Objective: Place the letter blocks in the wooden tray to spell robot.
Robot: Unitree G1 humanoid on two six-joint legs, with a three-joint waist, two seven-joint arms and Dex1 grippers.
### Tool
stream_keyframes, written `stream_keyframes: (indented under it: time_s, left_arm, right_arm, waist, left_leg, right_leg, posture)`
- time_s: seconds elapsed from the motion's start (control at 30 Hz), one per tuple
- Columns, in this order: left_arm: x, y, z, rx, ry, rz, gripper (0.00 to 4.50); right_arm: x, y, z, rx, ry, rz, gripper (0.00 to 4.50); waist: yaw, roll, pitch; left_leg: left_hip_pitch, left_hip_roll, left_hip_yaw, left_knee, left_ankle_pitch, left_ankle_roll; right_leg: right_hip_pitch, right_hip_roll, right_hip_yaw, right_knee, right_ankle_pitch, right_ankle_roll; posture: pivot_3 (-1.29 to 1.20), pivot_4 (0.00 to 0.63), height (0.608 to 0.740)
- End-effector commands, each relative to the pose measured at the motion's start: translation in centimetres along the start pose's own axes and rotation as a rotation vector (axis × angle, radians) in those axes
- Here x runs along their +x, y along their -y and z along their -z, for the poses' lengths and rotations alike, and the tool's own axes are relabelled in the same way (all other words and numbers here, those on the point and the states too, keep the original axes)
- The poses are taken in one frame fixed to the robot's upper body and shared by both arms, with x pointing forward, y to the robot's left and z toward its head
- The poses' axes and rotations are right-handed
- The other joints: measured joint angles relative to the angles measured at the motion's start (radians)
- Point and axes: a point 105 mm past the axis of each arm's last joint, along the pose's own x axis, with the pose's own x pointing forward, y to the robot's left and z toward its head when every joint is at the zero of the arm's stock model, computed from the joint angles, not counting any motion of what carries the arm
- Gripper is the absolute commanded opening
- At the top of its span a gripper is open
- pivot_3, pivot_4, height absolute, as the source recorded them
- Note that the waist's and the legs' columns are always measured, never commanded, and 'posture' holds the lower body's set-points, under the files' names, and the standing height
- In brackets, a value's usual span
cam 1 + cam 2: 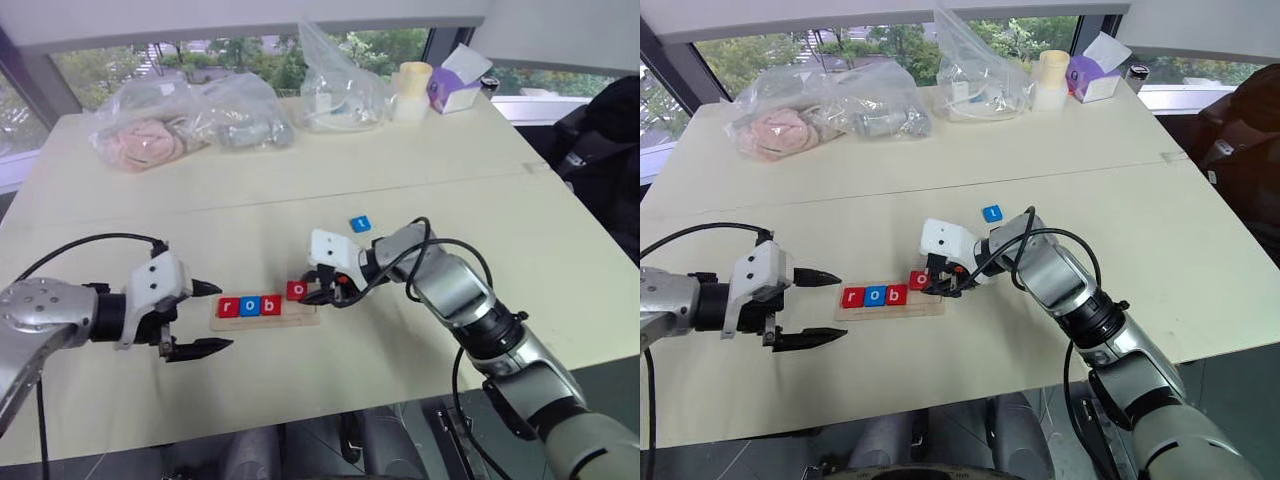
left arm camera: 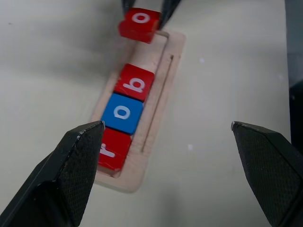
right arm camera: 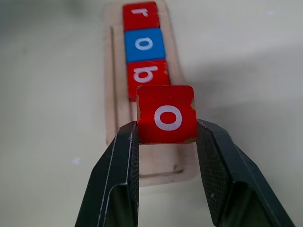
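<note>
I will set the red "o" block down with my right gripper in the tray's slot (image 1: pixel 292 304) (image 3: pixel 153 119) against the red "b" block.
The wooden tray (image 1: pixel 268 319) lies on the pale table in front of me. In its slot sit a red "r" block (image 1: pixel 228 307), a blue "o" block (image 1: pixel 250 306) and a red "b" block (image 1: pixel 271 305), side by side from the left end. My right gripper (image 3: pixel 166 130) is shut on a red "o" block (image 3: pixel 166 113), which it holds just above the tray's empty right end. A blue "t" block (image 1: pixel 361 224) lies on the table behind the right gripper. My left gripper (image 1: pixel 224 316) stands open at the tray's left end, holding nothing.
Plastic bags (image 1: pixel 150 135) with pink and grey contents lie at the table's back left, and a clear bag (image 1: pixel 335 90) lies at the back centre. A cream roll (image 1: pixel 413 90) and a purple tissue box (image 1: pixel 455 85) stand at the back right. A dark bag (image 1: pixel 605 150) sits beyond the right edge.
</note>
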Motion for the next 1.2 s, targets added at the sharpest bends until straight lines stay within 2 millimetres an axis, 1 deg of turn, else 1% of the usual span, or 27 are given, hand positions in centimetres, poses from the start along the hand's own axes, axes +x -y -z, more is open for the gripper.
stream_keyframes:
  time_s: [0.03, 0.33, 0.5, 0.7, 0.97, 1.2]
  left_arm:
    - [-0.4, -0.5, -1.1, 0.002, 0.043, -0.034, 4.5]
    - [0.2, 0.1, -0.6, -0.011, 0.026, -0.013, 4.5]
    - [0.0, 0.3, 0.9, 0.021, -0.059, 0.001, 4.5]
    - [0.4, 0.4, 0.8, 0.027, -0.049, 0.005, 4.5]
    - [0.7, 0.4, 0.9, 0.027, -0.043, 0.0, 4.5]
    - [0.9, 0.1, 0.9, 0.027, -0.037, -0.006, 4.5]
  right_arm:
    - [0.0, -0.6, -0.6, -0.036, 0.011, -0.013, 1.11]
    - [1.1, -0.4, -0.1, -0.037, -0.006, 0.01, 1.11]
    - [1.6, 0.1, 0.0, -0.04, -0.012, 0.039, 1.11]
    - [1.8, 0.3, 0.1, -0.042, -0.014, 0.056, 1.11]
    - [2.1, -0.6, -0.4, -0.048, 0.007, 0.031, 1.11]
    - [2.3, -1.1, -0.3, -0.047, 0.005, 0.018, 1.11]
  waist:
    - [0.0, 0.0, 0.0]
    - [-0.002, 0.0, 0.0]
    - [-0.002, 0.0, 0.0]
    - [-0.001, 0.0, 0.0]
    - [-0.001, 0.0, 0.0]
    - [-0.001, 0.0, 0.0]
  left_leg:
    - [0.0, 0.001, 0.0, 0.0, 0.0, 0.0]
    - [0.0, 0.001, -0.001, -0.001, 0.0, 0.0]
    - [0.0, 0.001, 0.0, -0.001, 0.0, 0.0]
    - [0.0, 0.001, 0.0, -0.001, 0.0, 0.0]
    - [0.0, 0.001, 0.0, -0.001, 0.0, 0.0]
    - [0.0, 0.001, 0.0, -0.001, 0.0, 0.0]
  right_leg:
    - [0.0, 0.001, 0.0, 0.0, 0.0, 0.0]
    - [-0.001, 0.002, 0.0, 0.001, 0.001, -0.002]
    - [-0.001, 0.002, 0.0, 0.001, 0.001, -0.002]
    - [-0.001, 0.002, 0.0, 0.001, 0.001, -0.002]
    - [-0.001, 0.002, 0.0, 0.001, 0.001, -0.002]
    - [-0.001, 0.002, 0.0, 0.001, 0.001, -0.002]
  posture:
    - [0.0, 0.15, 0.74]
    - [0.0, 0.15, 0.74]
    - [0.0, 0.15, 0.74]
    - [0.0, 0.15, 0.74]
    - [0.0, 0.15, 0.74]
    - [0.0, 0.15, 0.74]
